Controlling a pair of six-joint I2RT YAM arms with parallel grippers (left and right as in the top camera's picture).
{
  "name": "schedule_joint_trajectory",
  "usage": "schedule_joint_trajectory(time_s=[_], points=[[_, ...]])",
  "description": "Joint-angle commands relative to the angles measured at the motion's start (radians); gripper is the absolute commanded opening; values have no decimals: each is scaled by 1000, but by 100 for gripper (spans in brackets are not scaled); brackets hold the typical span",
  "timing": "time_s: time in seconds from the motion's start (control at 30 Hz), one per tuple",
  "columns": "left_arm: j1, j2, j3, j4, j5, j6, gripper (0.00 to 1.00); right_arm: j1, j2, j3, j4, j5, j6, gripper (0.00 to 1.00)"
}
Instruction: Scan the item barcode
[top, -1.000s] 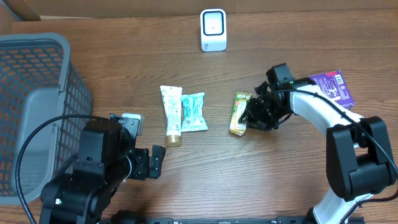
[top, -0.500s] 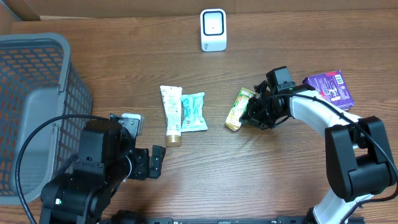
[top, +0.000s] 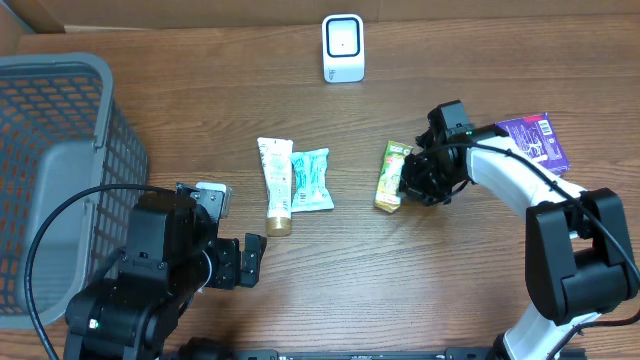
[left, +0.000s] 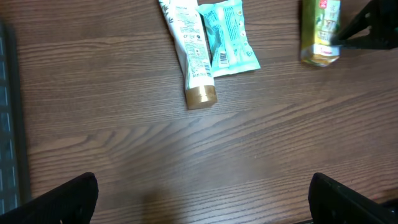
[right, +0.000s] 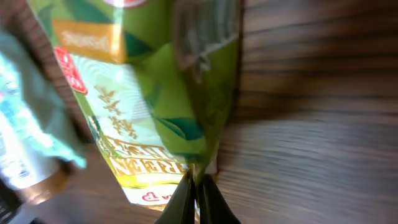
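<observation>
I will open my right gripper, which pinches a side fold of the packet with its printed front up, then take the packet's end (top: 387, 204) and turn its barcode up.
The item, a green tea packet (top: 391, 176), lies on the wooden table right of centre. My right gripper (top: 407, 187) is shut on the packet's right edge. In the right wrist view the two fingers pinch a fold of the green packet (right: 155, 112) at the gripper (right: 196, 199). The white barcode scanner (top: 343, 48) stands at the back centre, well away from the packet. My left gripper (left: 202, 202) hangs open over bare wood at the front left, holding nothing. The packet (left: 321, 31) shows at the top right of the left wrist view.
A grey mesh basket (top: 60, 170) fills the left side. A white tube with a gold cap (top: 274, 185) and a teal packet (top: 311, 178) lie side by side at centre. A purple packet (top: 533, 140) lies at the right behind my right arm.
My right gripper has closed on the green packet's edge. The packet swung and shifted slightly with it. The left arm has not moved.
</observation>
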Motion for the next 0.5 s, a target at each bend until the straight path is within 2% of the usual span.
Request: schedule_joint_trajectory(time_s=[0.0, 0.17, 0.2, 0.33, 0.4, 0.47], points=[[5, 2, 2, 3, -11, -10, 100, 1, -9, 75, -56, 241, 2, 4], [5, 2, 2, 3, -11, -10, 99, 1, -9, 105, -86, 266, -32, 4], [5, 2, 2, 3, -11, -10, 100, 1, -9, 105, -89, 266, -32, 6], [5, 2, 2, 3, -11, -10, 100, 1, -9, 94, -85, 265, -47, 52], [5, 2, 2, 3, -11, -10, 100, 1, -9, 82, -76, 246, -47, 69], [5, 2, 2, 3, -11, -10, 99, 0, -8, 70, -60, 214, -47, 76]])
